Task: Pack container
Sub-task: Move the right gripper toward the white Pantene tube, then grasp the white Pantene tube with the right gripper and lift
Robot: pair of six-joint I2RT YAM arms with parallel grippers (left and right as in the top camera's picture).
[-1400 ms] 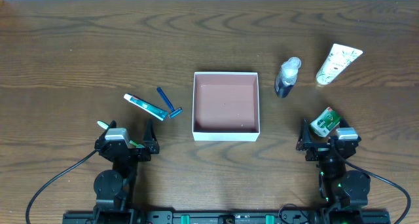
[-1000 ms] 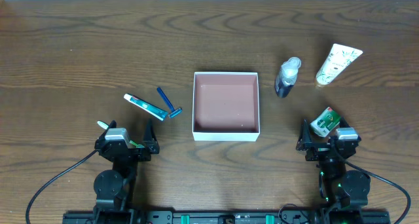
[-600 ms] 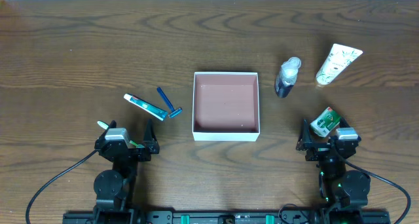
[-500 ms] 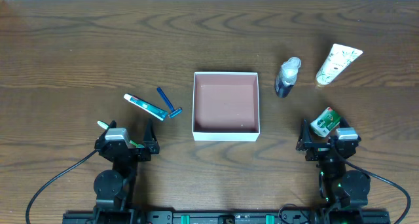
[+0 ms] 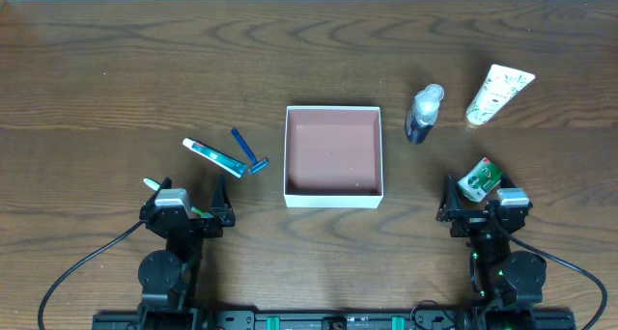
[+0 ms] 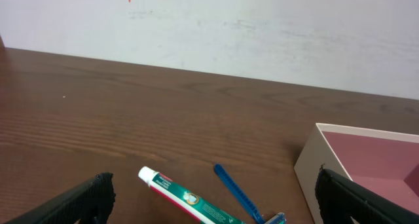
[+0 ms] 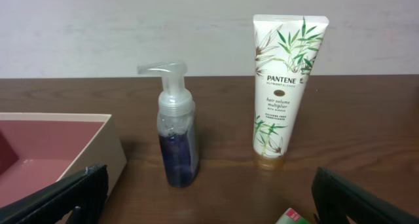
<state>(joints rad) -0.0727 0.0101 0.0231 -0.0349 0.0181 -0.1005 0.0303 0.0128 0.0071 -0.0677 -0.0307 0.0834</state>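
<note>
The white Pantene tube is beside the pump bottle. My right gripper goes there next and closes on the tube's flat top end (image 5: 512, 75) (image 7: 290, 23).
The container (image 5: 333, 197), a shallow white-walled box with a reddish-brown floor, sits at the table's middle and holds nothing; it also shows in the left wrist view (image 6: 308, 164) and right wrist view (image 7: 111, 152). A toothpaste tube (image 5: 213, 157) and a blue razor (image 5: 248, 151) lie left of it. A pump bottle (image 5: 423, 114), a white Pantene tube (image 5: 499, 94) and a small green box (image 5: 479, 178) are on the right. My left gripper (image 5: 189, 206) is open and empty near the front edge. My right gripper (image 5: 475, 206) is open and empty just in front of the green box.
A pale wall runs behind the table's far edge (image 6: 209, 27). Cables trail from both arm bases at the front edge (image 5: 77, 272).
</note>
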